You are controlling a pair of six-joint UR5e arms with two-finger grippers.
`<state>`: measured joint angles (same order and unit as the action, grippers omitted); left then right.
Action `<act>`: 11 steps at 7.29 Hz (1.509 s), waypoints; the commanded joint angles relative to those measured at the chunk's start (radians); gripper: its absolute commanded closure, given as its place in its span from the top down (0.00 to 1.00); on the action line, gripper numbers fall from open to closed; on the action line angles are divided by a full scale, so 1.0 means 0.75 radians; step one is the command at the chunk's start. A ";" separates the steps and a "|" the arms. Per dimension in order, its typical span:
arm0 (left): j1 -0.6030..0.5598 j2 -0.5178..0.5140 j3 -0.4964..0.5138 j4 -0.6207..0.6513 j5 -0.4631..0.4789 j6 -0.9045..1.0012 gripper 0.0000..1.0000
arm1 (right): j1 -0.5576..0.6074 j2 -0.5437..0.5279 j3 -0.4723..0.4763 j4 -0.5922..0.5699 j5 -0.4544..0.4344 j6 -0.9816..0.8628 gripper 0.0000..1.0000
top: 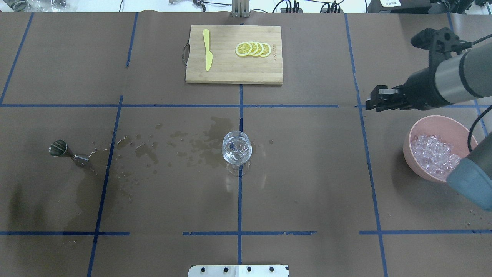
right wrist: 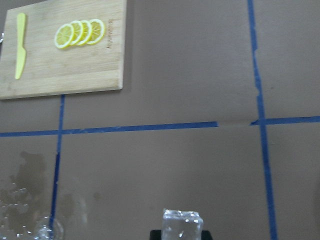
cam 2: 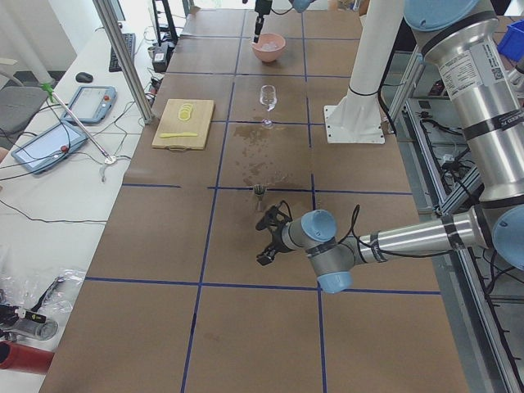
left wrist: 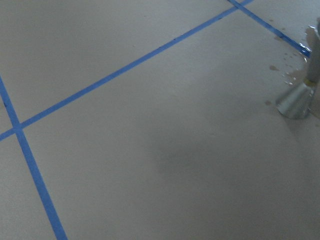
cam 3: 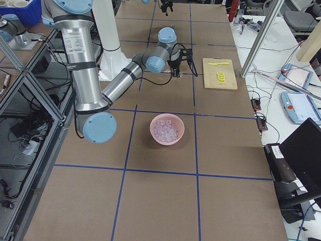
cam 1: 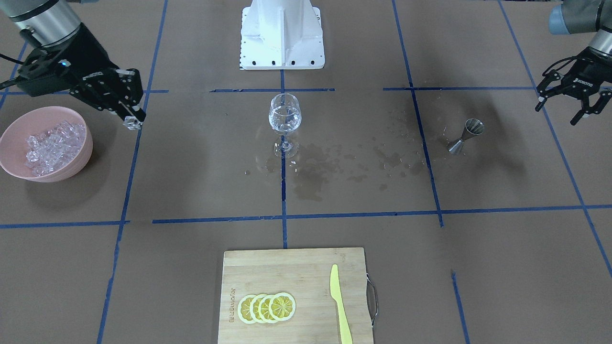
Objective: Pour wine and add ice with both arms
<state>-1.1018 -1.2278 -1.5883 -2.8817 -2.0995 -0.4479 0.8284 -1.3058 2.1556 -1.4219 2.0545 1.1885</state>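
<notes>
My right gripper should release the ice cube inside the bowl of the clear stemmed glass (cam 1: 285, 120) (right wrist: 19, 227).
A clear stemmed glass (cam 1: 285, 114) stands at the table's centre and also shows in the overhead view (top: 237, 148). It holds a little clear liquid (cam 1: 284, 123), hard to see. Ice (cam 1: 52, 145) is heaped in a pink bowl (cam 1: 14, 129), which also shows in the overhead view (top: 413, 134). My right gripper (cam 1: 133, 122) hangs beside the bowl, on the glass's side, shut on one ice cube (right wrist: 182, 226). My left gripper (cam 1: 571, 104) is open and empty, in the air beyond a steel jigger (cam 1: 466, 136). The jigger shows at the right edge of the left wrist view (left wrist: 299, 95).
A wooden cutting board (cam 1: 267, 272) carries lemon slices (cam 1: 267, 307) and a yellow knife (cam 1: 339, 303) on the operators' side. Dark wet stains (cam 1: 330, 167) spread between the glass and the jigger. The white pedestal base (cam 1: 282, 33) stands behind the glass.
</notes>
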 commanded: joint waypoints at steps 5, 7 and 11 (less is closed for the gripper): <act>-0.155 -0.337 -0.246 0.870 -0.160 -0.012 1.00 | -0.466 0.489 -0.070 -0.428 -0.424 0.230 0.00; -0.153 -0.353 -0.253 0.879 -0.160 -0.024 1.00 | -0.473 0.599 -0.156 -0.460 -0.424 0.232 0.00; -0.153 -0.357 -0.261 0.872 -0.152 -0.113 1.00 | -0.479 0.673 -0.244 -0.462 -0.422 0.232 0.00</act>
<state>-1.2165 -1.4954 -1.7833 -2.2260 -2.2171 -0.5282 0.4721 -0.8141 1.9948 -1.7683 1.7379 1.3621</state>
